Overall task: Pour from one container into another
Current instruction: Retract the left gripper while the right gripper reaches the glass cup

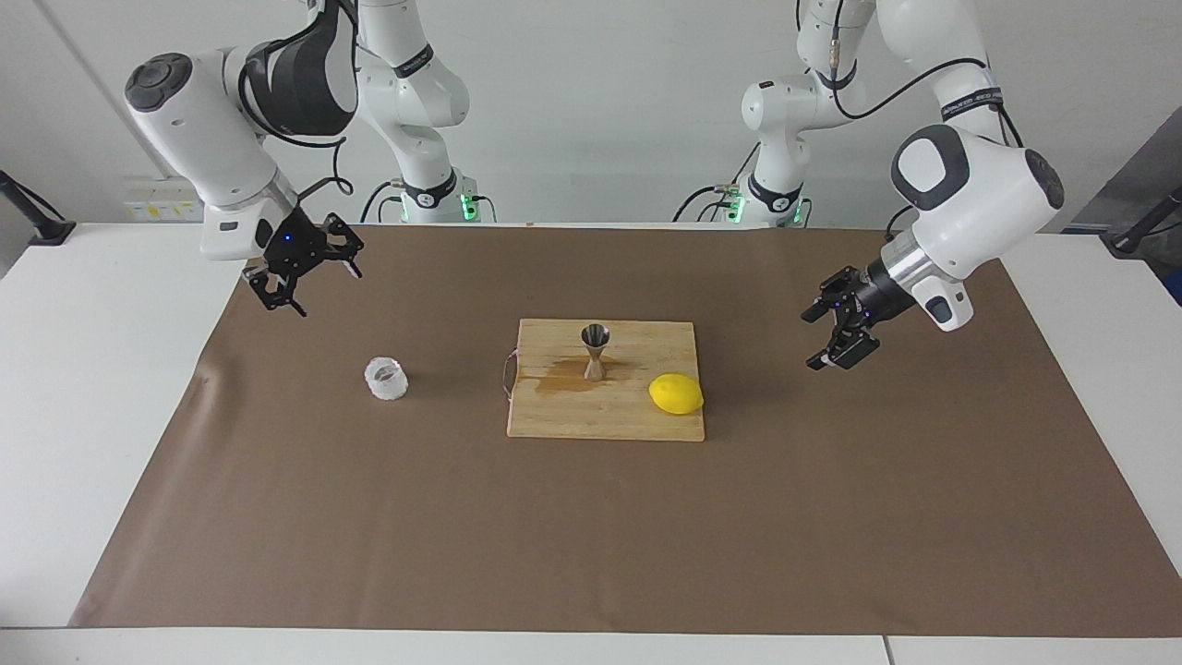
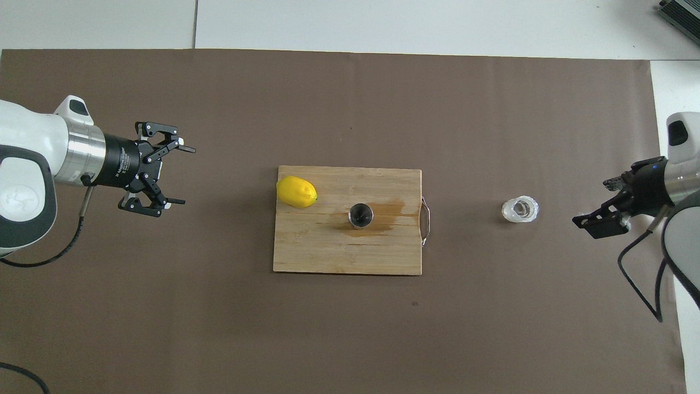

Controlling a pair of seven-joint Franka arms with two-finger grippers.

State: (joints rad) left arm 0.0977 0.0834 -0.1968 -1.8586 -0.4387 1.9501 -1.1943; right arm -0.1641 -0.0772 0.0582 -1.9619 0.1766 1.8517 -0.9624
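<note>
Next, I close my right gripper around the small translucent cup on the brown mat, at the cup's sides (image 2: 519,210).
The small translucent cup (image 1: 386,379) (image 2: 520,209) stands upright on the brown mat toward the right arm's end of the table. The steel hourglass jigger (image 1: 595,351) (image 2: 361,214) stands on the wooden cutting board (image 1: 605,420) (image 2: 328,254), in a wet stain. My left gripper (image 1: 811,342) (image 2: 185,175) hangs open and empty over the mat, off the board's end toward the left arm's side. My right gripper (image 1: 319,286) (image 2: 599,210) is open and empty in the air over the mat, apart from the cup and toward the right arm's end.
A yellow lemon (image 1: 676,394) (image 2: 296,191) lies on the board's corner toward the left arm's end. A metal handle (image 2: 425,221) sticks out of the board's end that faces the cup. The brown mat (image 1: 591,536) covers most of the white table.
</note>
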